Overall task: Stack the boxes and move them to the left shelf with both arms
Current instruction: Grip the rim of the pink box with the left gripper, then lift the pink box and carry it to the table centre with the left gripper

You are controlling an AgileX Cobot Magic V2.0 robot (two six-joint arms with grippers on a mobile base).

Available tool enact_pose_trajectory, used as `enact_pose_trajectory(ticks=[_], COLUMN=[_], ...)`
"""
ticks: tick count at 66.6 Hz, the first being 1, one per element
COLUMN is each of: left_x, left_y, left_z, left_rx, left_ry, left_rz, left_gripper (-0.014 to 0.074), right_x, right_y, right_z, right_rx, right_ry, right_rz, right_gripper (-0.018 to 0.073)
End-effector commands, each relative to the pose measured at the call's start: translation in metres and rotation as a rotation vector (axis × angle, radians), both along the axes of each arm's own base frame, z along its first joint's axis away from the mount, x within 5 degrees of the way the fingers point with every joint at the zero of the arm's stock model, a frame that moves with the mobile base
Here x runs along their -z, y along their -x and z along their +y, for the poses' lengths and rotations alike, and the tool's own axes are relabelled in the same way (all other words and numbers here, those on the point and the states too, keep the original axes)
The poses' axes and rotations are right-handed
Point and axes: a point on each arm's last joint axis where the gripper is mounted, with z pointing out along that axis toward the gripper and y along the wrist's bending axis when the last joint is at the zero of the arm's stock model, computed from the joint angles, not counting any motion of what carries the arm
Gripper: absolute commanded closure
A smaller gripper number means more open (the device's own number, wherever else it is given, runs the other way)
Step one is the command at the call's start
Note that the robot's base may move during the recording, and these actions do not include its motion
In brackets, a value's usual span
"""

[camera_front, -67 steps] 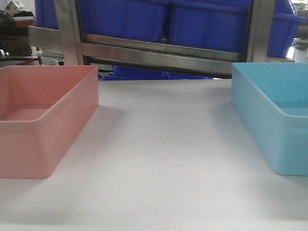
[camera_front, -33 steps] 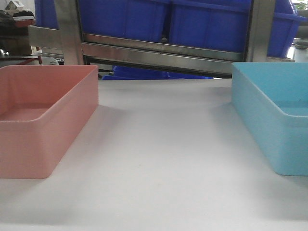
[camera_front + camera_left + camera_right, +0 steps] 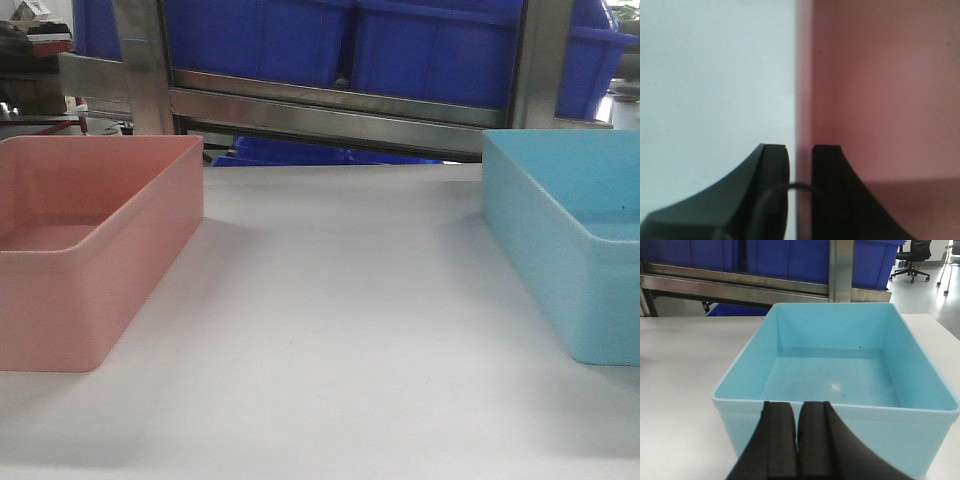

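Note:
Next, my left gripper releases the pink tub on the bare middle of the white table [image 3: 316, 300], beside the blue tub.
The salmon pink tub [image 3: 90, 250] stands on the white table [image 3: 340, 330] at the left, and the light blue tub [image 3: 570, 250] at the right. Both are empty and apart. In the left wrist view my left gripper [image 3: 800, 147] straddles a wall of the pink tub [image 3: 880, 90]. One finger is outside over the table, the other inside, and the jaws are closed narrowly on the wall. In the right wrist view my right gripper [image 3: 798, 405] is shut and empty, just before the near wall of the blue tub [image 3: 840, 375]. No roller-rail shelf shows.
A steel rack with a brushed-metal bar [image 3: 330, 110] and upright posts [image 3: 140, 70] stands behind the table. It holds dark blue storage bins [image 3: 430, 50]. An office chair [image 3: 912, 255] stands on the floor at the far right.
The pink tub has shifted very slightly to the left. The blue tub has not moved.

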Motion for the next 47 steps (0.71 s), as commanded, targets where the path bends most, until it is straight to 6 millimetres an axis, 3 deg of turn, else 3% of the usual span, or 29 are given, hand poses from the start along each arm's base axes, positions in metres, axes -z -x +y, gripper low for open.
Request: enact_pose_trajectory(ticks=[1,9,20,47], left_x=[-0.032,-0.031,-0.049,-0.143], left_y=[-0.002,-0.001,0.002,0.047], left_z=[0.000,-0.001,-0.006,-0.056], left_rx=[-0.013,-0.040,-0.084,-0.258], left_ry=[-0.016,0.001,0.019,0.158], left_rz=[-0.100,-0.090,-0.123,-0.226], left_gripper=[0.0599,0.0598,0.0599,0.0599], right_x=[-0.015,-0.015,-0.015,-0.016], right_y=[0.003,0.003,0.003,0.003], right_z=[0.001,0.001,0.001,0.001], right_rx=[-0.007,-0.007,-0.007,-0.008], right_ry=[0.018,0.018,0.018,0.017], right_rz=[-0.129,-0.129,-0.129,-0.138], right_gripper=[0.0505,0.0505,0.0505,0.0505])
